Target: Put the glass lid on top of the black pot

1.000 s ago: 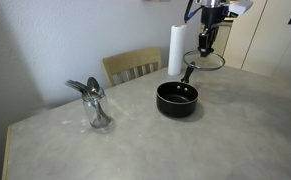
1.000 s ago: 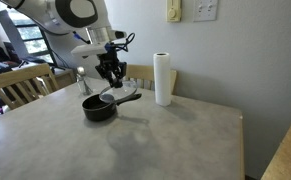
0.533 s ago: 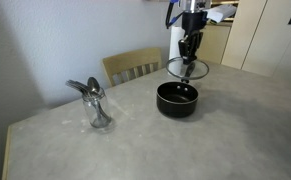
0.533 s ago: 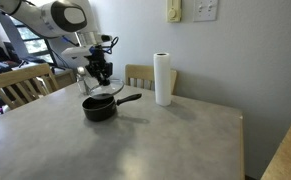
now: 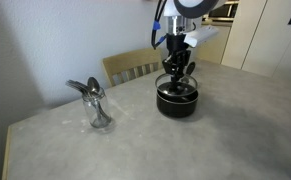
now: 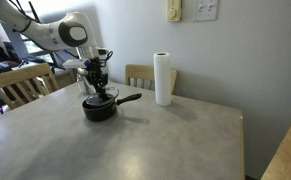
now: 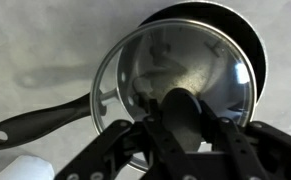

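Observation:
My gripper will release the glass lid's dark knob once the lid sits flat on the black pot's round rim (image 5: 169, 93) (image 7: 190, 80).
My gripper (image 5: 176, 72) is shut on the dark knob of the glass lid (image 7: 150, 70) and holds the lid directly over the black pot (image 5: 177, 101), close to its rim. I cannot tell whether the lid touches the rim. In the wrist view the clear disc with its metal rim covers most of the pot (image 7: 253, 45), and the pot's long black handle (image 7: 35, 117) points left. In an exterior view the gripper (image 6: 97, 85) stands right above the pot (image 6: 100, 108), with the handle pointing toward the paper roll.
A glass jar of metal spoons (image 5: 97, 105) stands at the table's far-left part. A white paper towel roll (image 6: 163, 79) stands upright beyond the pot. Wooden chairs (image 6: 15, 88) (image 5: 133, 66) stand at the table's edges.
The gripper has carried the lid sideways and down, from above and beside the pot to right over its rim. The pot has not moved.

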